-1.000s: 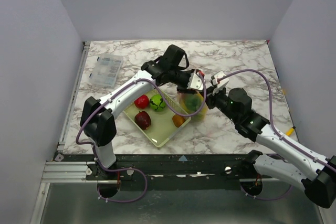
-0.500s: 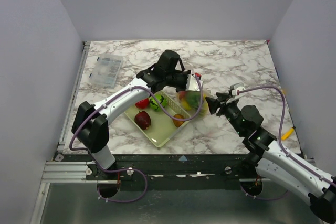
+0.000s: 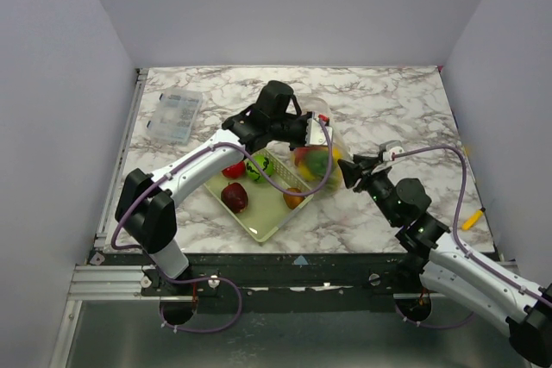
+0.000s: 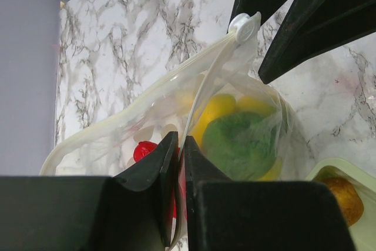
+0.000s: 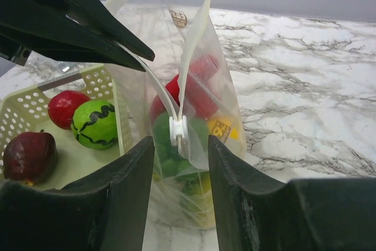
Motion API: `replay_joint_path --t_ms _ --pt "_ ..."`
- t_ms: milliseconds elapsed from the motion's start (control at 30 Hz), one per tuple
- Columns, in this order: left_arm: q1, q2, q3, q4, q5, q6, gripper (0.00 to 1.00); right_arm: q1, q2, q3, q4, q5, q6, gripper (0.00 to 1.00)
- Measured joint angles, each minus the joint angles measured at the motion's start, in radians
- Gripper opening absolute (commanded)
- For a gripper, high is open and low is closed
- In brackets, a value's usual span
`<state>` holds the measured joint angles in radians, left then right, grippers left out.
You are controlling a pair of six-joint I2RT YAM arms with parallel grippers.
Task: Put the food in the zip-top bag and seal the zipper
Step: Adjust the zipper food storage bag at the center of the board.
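I will first pinch that corner (image 5: 196, 158) with my right gripper, since the white slider is at the near end of the zipper and the bag's corner hangs loose below it.
The zip-top bag (image 3: 316, 164) stands upright beside the basket, with red, green and yellow food inside. My left gripper (image 3: 320, 131) is shut on the bag's top edge and holds it up; in the left wrist view the jaws (image 4: 181, 140) pinch the zipper (image 4: 205, 80) strip. The white slider (image 5: 178, 131) sits at the near end of the zipper (image 5: 192, 45). My right gripper (image 5: 180, 142) is open, with a finger on each side of the slider and not touching it; it shows in the top view (image 3: 347, 170) just right of the bag.
The pale yellow basket (image 3: 263, 215) lies left of the bag and holds a red fruit (image 3: 233, 168), a green ball (image 3: 257, 168), a dark red fruit (image 3: 235, 197) and an orange one (image 3: 293, 198). A clear compartment box (image 3: 175, 115) lies far left. A small yellow item (image 3: 470, 219) lies far right.
My right gripper has drawn back from the bag's top toward the near right and now sits level with the slider. My left gripper has closed on the bag's mouth and moved slightly left.
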<state>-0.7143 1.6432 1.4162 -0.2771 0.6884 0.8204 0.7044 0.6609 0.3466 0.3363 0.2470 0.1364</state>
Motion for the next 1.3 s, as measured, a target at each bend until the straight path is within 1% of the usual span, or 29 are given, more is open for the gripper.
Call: replay_joint_path --t_ms 133,233,400,500,633,900,1100,1133,1167,1200,1267,1300 --pt "0.002 -0.004 0.0 -0.001 0.0 -0.007 0.04 0.0 -0.015 -0.029 0.008 0.003 0.002 0.48" --pt "0.003 -0.007 0.0 -0.001 0.0 -0.027 0.02 0.0 -0.02 -0.042 0.018 0.003 0.003 0.54" --pt "0.015 -0.022 -0.013 0.009 0.003 -0.063 0.01 -0.006 -0.056 -0.114 0.094 0.003 0.002 0.59" --pt "0.026 -0.036 -0.027 0.019 0.005 -0.078 0.0 -0.016 -0.077 -0.153 0.146 0.003 0.001 0.58" --pt "0.034 -0.042 -0.043 0.036 0.008 -0.088 0.0 -0.035 -0.056 -0.158 0.204 0.002 -0.006 0.58" --pt "0.034 -0.042 -0.065 0.052 0.022 -0.092 0.0 -0.074 0.094 -0.134 0.308 -0.067 -0.006 0.46" --pt "0.045 -0.042 -0.065 0.052 0.032 -0.092 0.0 -0.094 0.163 -0.134 0.379 -0.113 -0.002 0.46" --pt "0.045 -0.042 -0.065 0.052 0.035 -0.092 0.0 -0.097 0.173 -0.133 0.389 -0.118 -0.002 0.44" --pt "0.046 -0.042 -0.065 0.052 0.036 -0.092 0.0 -0.098 0.182 -0.132 0.398 -0.124 -0.001 0.39" --pt "0.046 -0.042 -0.065 0.052 0.039 -0.093 0.0 -0.101 0.19 -0.129 0.405 -0.129 0.001 0.3" --pt "0.047 -0.042 -0.065 0.052 0.042 -0.093 0.0 -0.109 0.203 -0.12 0.414 -0.139 0.003 0.18" --pt "0.047 -0.042 -0.065 0.051 0.046 -0.093 0.02 -0.112 0.208 -0.117 0.422 -0.144 0.004 0.1"
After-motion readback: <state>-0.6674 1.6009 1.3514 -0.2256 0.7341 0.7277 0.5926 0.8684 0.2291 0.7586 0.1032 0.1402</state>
